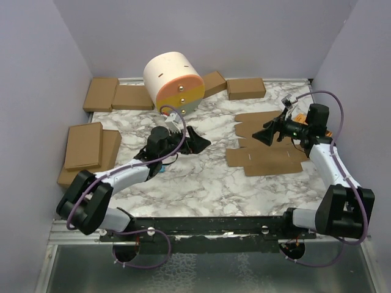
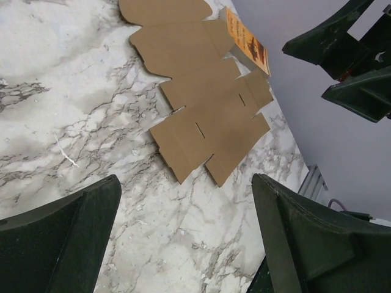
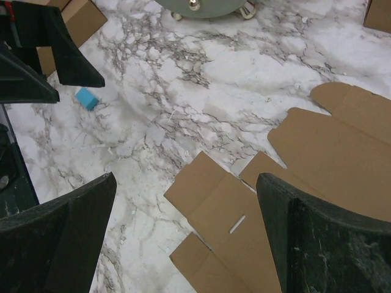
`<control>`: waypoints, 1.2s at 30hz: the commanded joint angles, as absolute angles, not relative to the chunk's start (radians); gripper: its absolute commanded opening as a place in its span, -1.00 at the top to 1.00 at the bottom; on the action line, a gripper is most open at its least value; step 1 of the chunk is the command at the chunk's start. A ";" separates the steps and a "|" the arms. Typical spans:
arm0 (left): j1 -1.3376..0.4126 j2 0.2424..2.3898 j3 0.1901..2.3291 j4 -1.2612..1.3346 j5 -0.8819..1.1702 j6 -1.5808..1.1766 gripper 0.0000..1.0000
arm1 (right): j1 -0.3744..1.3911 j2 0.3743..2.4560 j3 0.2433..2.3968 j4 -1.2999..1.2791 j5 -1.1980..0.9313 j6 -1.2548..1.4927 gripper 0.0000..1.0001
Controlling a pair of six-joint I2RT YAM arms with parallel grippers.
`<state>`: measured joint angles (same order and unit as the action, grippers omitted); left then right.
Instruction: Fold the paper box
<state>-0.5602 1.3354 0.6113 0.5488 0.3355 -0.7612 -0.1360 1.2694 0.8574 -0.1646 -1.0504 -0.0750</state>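
Next, the left gripper goes to the paper box and closes on the flap's outer edge (image 1: 227, 159) (image 2: 162, 156) that sticks out farthest toward the middle of the table.
The paper box (image 1: 269, 145) lies flat on the right side of the marble table as a wide brown die-cut sheet with flaps and slots. My right gripper (image 1: 259, 135) hovers over its left edge, open and empty. In the right wrist view the sheet (image 3: 269, 201) spreads between and beyond the wide-apart fingers of this gripper (image 3: 186, 180). My left gripper (image 1: 201, 141) hangs over bare marble near the table's middle, left of the sheet, open and empty. From the left wrist the sheet (image 2: 201, 116) lies ahead of the spread gripper (image 2: 186, 183), apart from it.
A white and orange cylinder (image 1: 173, 82) stands at the back. Ready-made brown boxes lie along the back wall (image 1: 116, 94) (image 1: 245, 88) and in a stack at the left (image 1: 85, 149). An orange booklet (image 2: 247, 44) lies beyond the sheet. A small blue block (image 3: 87, 98) sits on the marble.
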 commanded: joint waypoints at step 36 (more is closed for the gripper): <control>-0.758 1.856 0.860 0.552 0.117 -0.873 -0.54 | -0.150 1.451 0.893 -0.138 -1.092 -0.028 -0.99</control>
